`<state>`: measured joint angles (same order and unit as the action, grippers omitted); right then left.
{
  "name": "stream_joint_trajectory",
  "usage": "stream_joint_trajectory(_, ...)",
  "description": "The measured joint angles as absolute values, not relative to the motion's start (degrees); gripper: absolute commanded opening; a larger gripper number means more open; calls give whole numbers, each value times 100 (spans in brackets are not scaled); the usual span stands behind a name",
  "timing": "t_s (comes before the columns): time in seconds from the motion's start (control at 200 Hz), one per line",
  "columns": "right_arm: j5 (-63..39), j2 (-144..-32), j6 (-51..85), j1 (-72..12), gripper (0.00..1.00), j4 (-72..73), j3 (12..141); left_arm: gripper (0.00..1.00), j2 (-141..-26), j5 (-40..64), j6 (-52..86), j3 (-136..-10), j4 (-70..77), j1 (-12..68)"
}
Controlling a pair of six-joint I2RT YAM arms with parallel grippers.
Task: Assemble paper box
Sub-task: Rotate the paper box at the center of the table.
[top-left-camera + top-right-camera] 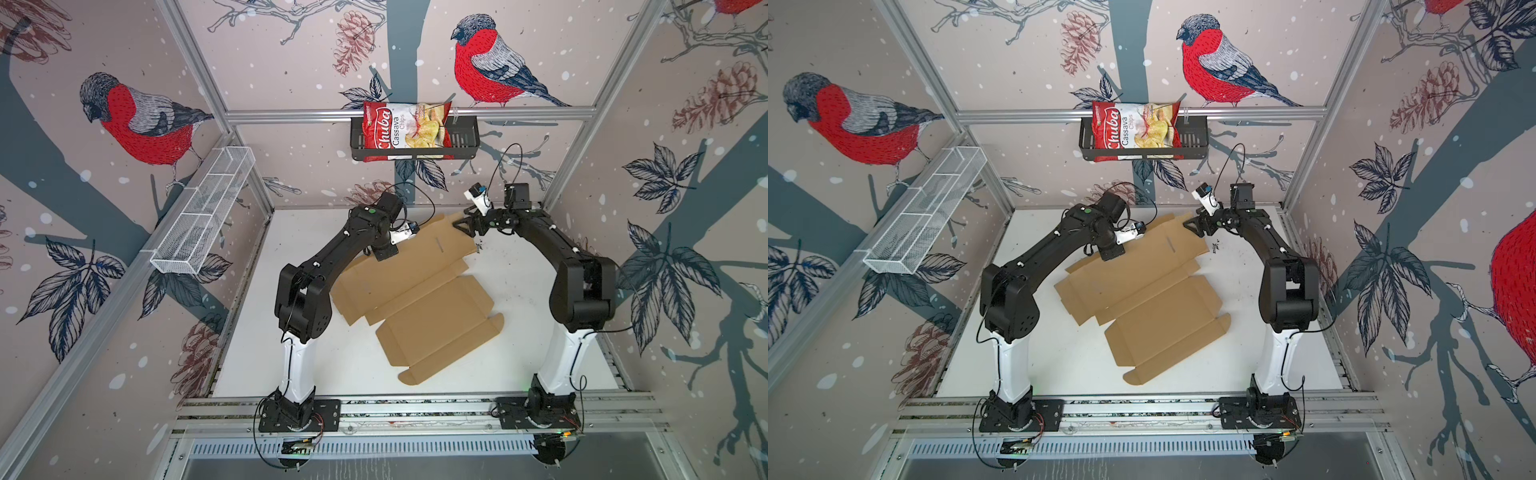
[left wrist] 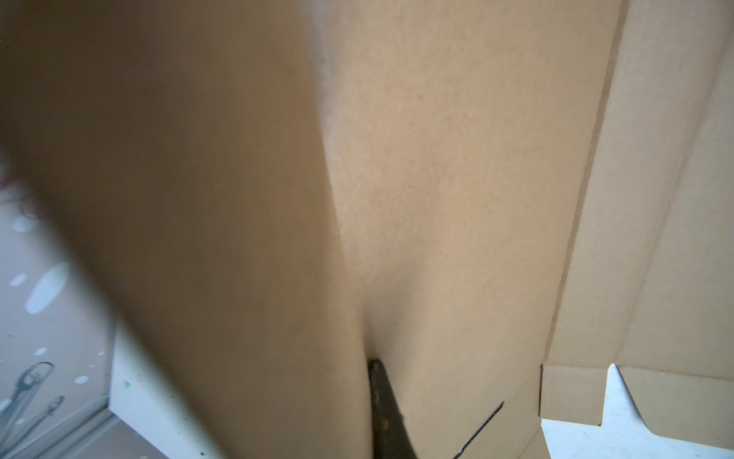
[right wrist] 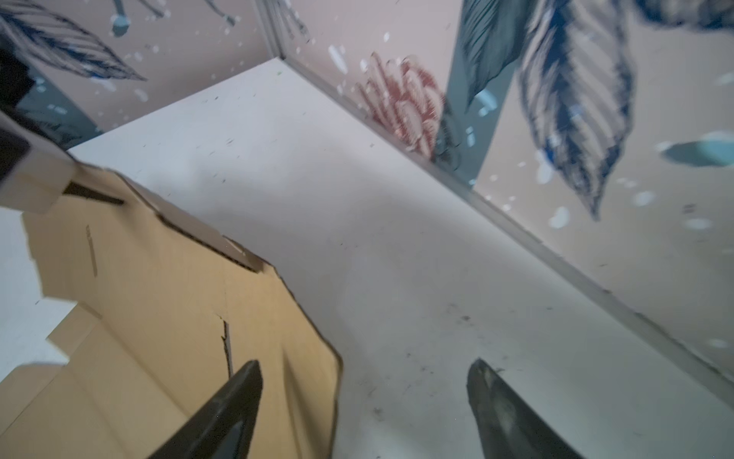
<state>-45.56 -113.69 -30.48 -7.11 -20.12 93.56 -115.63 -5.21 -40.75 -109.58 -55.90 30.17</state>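
The paper box lies slanted and my left gripper is midway along its far flap, so next I open that left gripper and take its end flap (image 1: 1071,301) to square the box.
The paper box (image 1: 415,291) (image 1: 1142,299) is a flat brown die-cut cardboard sheet spread on the white table, seen in both top views. My left gripper (image 1: 384,252) (image 1: 1113,251) sits at the sheet's far left edge, shut on a flap. In the left wrist view the paper box (image 2: 456,179) fills the frame, the raised flap hides one finger, and only one dark fingertip (image 2: 379,381) shows. My right gripper (image 1: 462,224) (image 1: 1192,224) (image 3: 363,369) hangs open at the sheet's far right corner. The paper box's corner edge (image 3: 310,337) lies between its jaws, untouched.
A red chips bag (image 1: 405,131) stands in a black basket (image 1: 465,143) on the back wall. A white wire basket (image 1: 203,212) hangs on the left wall. The back wall is close behind both grippers. Bare table (image 1: 523,282) lies right of the sheet.
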Motion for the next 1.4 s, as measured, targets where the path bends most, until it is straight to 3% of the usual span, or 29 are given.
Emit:
stream_joint_trajectory(0.14,-4742,-11415,-3177,-668,55,-2300,9290,0,-11496,-687,-4281,-10879,-5478,3127)
stream_joint_trajectory(0.33,-5223,-11515,-3435,-694,2,-2884,9616,4,-11480,-910,-4401,-10820,-5253,3181)
stream_joint_trajectory(0.495,-5280,-11139,-3555,-602,0,-2842,8982,20,-11465,-1063,-4477,-10801,-5022,3194)
stream_joint_trajectory(0.53,-5286,-10958,-3518,-554,0,-2687,8702,29,-11428,-1120,-4447,-10770,-4906,3201)
stream_joint_trajectory(0.57,-5295,-10715,-3382,-497,0,-2432,8357,47,-11351,-1201,-4359,-10696,-4746,3201)
stream_joint_trajectory(0.595,-5295,-10560,-3328,-471,0,-2268,8152,63,-11266,-1256,-4276,-10626,-4633,3194)
stream_joint_trajectory(0.615,-5275,-10431,-3245,-451,0,-2115,7979,91,-11194,-1308,-4195,-10569,-4567,3179)
stream_joint_trajectory(0.63,-5251,-10322,-3223,-436,0,-1959,7828,96,-11126,-1341,-4132,-10516,-4512,3155)
stream_joint_trajectory(0.755,-5072,-9810,-2963,-392,0,-1055,7061,97,-10175,-1358,-3374,-9636,-3894,2746)
stream_joint_trajectory(0.88,-4853,-9721,-2899,-388,0,-685,6783,96,-8680,-1293,-2565,-7804,-2932,2316)
stream_joint_trajectory(1.031,-4668,-9553,-2899,-386,0,-423,6460,96,-7476,-449,-2228,-6195,-2255,1599)
stream_joint_trajectory(1.166,-4471,-9371,-2930,-443,0,-172,6270,96,-7494,698,-2097,-6117,-1861,685)
stream_joint_trajectory(1.401,-4182,-9295,-2985,-550,0,69,6097,84,-8178,2698,-2637,-6729,-1911,574)
